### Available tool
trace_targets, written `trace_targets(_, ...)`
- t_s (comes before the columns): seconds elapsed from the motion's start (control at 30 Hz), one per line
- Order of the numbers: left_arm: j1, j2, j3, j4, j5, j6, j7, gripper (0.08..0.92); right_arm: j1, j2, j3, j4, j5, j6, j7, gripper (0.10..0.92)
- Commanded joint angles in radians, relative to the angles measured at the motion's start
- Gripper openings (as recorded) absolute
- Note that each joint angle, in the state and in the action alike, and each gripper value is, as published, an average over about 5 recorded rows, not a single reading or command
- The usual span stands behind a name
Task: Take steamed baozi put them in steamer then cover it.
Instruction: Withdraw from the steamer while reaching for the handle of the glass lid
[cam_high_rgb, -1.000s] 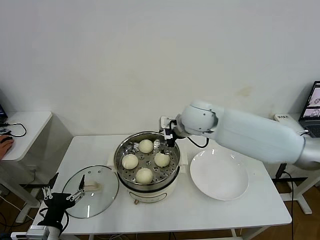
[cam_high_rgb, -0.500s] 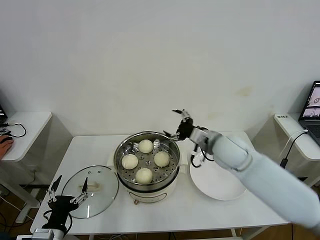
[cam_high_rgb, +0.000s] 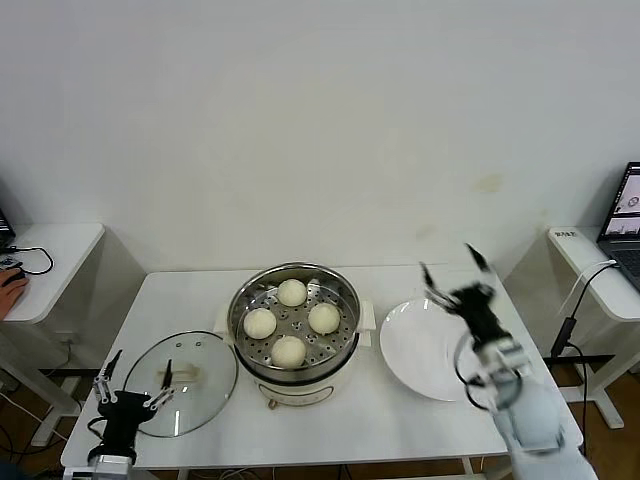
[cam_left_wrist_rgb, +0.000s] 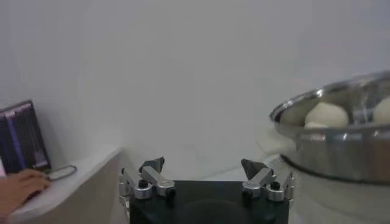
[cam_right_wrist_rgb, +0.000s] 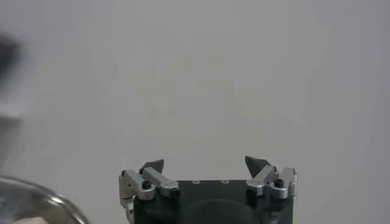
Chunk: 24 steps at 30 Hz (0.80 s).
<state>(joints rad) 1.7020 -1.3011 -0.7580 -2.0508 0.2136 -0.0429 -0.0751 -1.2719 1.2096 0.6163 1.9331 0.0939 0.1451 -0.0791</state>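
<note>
I should move my left gripper next to the glass lid beside the steamer and grip the lid's white handle (cam_high_rgb: 183, 373), because the steamer needs to be covered.
Four cream-white baozi (cam_high_rgb: 291, 320) lie on the perforated tray inside the shiny steamer (cam_high_rgb: 296, 275) at the middle of the table. The steamer has no cover on it. The glass lid with a white handle (cam_high_rgb: 183, 378) lies flat on the table to the steamer's left. My right gripper (cam_high_rgb: 452, 272) is open and empty, above the white plate's far edge. My left gripper (cam_high_rgb: 134, 374) is open and empty, low at the table's front left corner by the lid. The left wrist view shows the steamer (cam_left_wrist_rgb: 341, 146) with baozi (cam_left_wrist_rgb: 325, 114) inside.
An empty white plate (cam_high_rgb: 437, 350) lies right of the steamer. A side table (cam_high_rgb: 40, 262) with a cable stands at the left, and a laptop (cam_high_rgb: 628, 205) on another table at the right.
My right arm has drawn back from over the steamer's far rim, to the right and toward me, and now hangs over the plate. The left gripper has barely moved.
</note>
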Motion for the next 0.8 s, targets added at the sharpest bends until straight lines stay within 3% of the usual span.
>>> trace_targets(0.03, 0.03, 0.091, -0.116, 0.201, 0.93, -0.128, -0.189, 0.823, -0.294, 0.178, 0.323, 0.026, 0.014, 0.185, 0.034, 0.823)
trace_targets(0.23, 0.045, 0.119, -0.102, 0.285, 1.107, -0.127, -0.187, 0.823, -0.292, 0.206, 0.334, 0.027, 0.004, 0.195, 0.044, 0.823)
trace_targets(0.8, -0.042, 0.184, 0.07, 0.296, 1.085, -0.126, -0.145, 0.823, -0.353, 0.275, 0.368, 0.088, -0.014, 0.201, 0.052, 0.823)
